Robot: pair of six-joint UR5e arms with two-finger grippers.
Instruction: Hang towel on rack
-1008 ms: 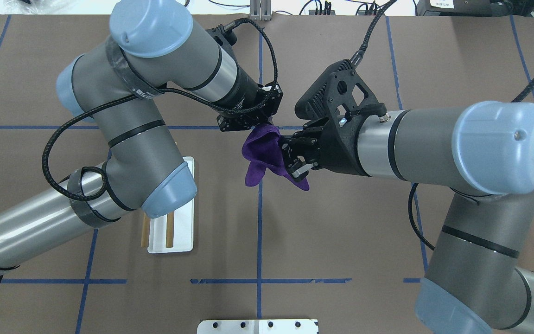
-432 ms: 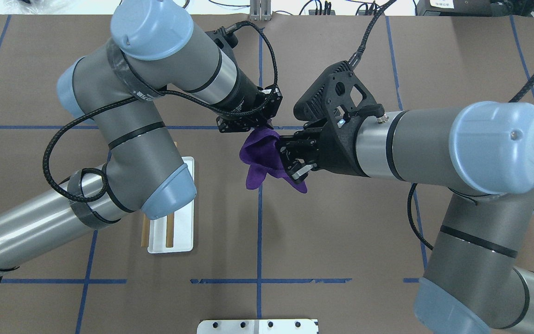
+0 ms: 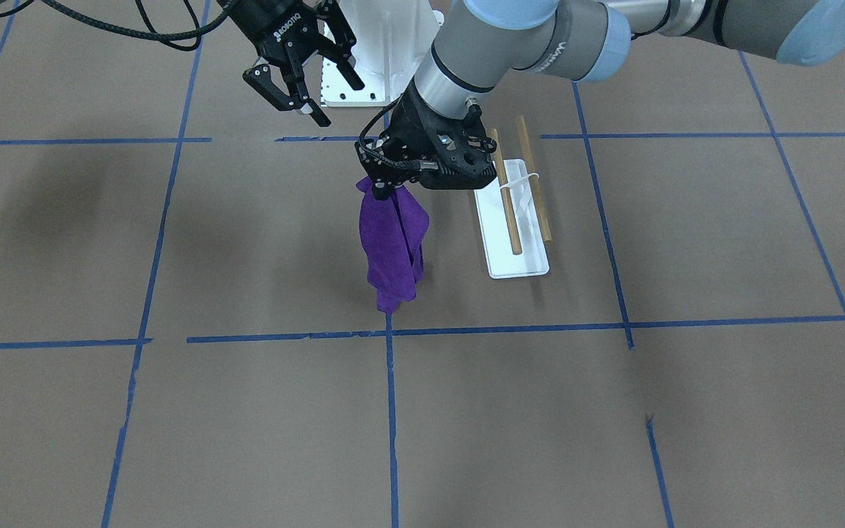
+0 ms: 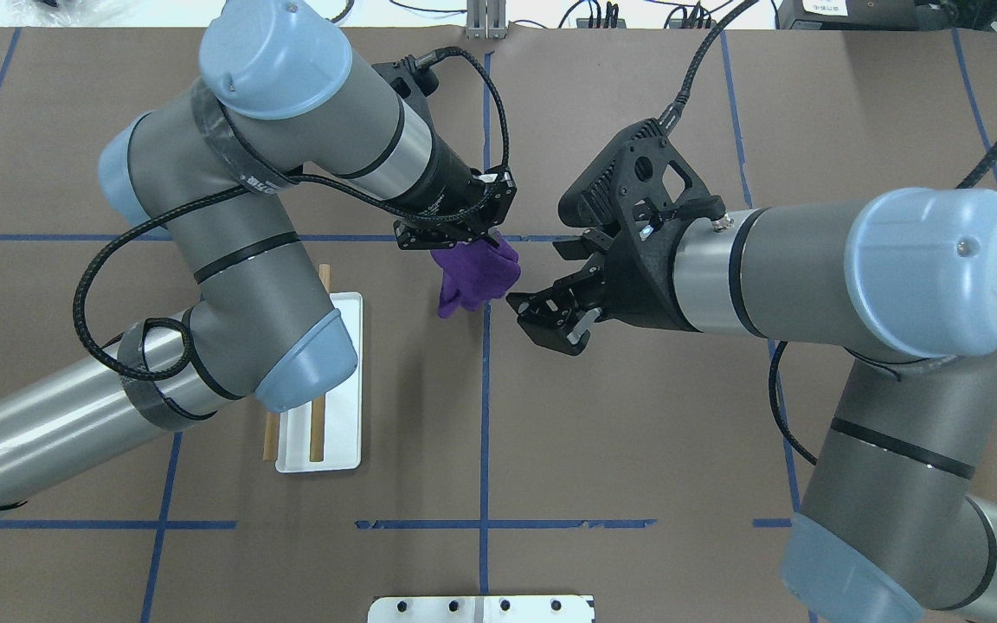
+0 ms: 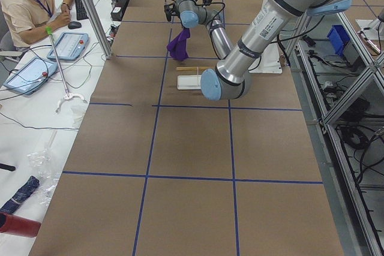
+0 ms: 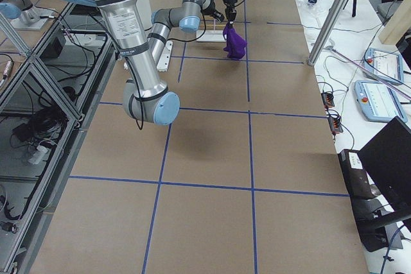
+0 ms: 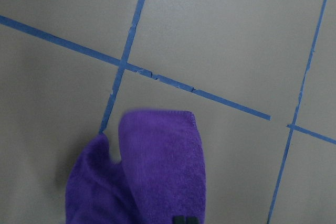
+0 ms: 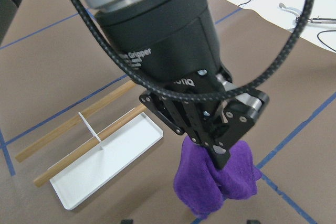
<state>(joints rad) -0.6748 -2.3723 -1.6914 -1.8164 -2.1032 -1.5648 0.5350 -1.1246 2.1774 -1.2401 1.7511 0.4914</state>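
Note:
Next, I let go of the purple towel with my left gripper across both wooden dowels (image 3: 521, 221), above the middle of the rack's white base.
A purple towel (image 4: 472, 272) hangs bunched from my left gripper (image 4: 457, 240), which is shut on its top edge well above the table. It also shows in the front view (image 3: 389, 242), with the left gripper (image 3: 378, 180) above it, and in the right wrist view (image 8: 218, 182). My right gripper (image 4: 543, 279) is open and empty just right of the towel, apart from it; it shows in the front view too (image 3: 312, 81). The rack (image 3: 518, 257) with two wooden dowels (image 3: 505, 194) stands on the table beside the towel. In the overhead view the rack (image 4: 334, 441) is partly hidden under my left elbow.
A large white bolted pedestal (image 3: 386, 44) stands at the table's near edge by the robot's base (image 4: 481, 608). Blue tape lines (image 3: 510, 328) grid the brown table. An operator (image 5: 30, 4) sits at a side desk beyond the table.
My right gripper has let go of the towel, opened and drawn back to the right. The towel now hangs from my left gripper alone, which has shifted slightly left.

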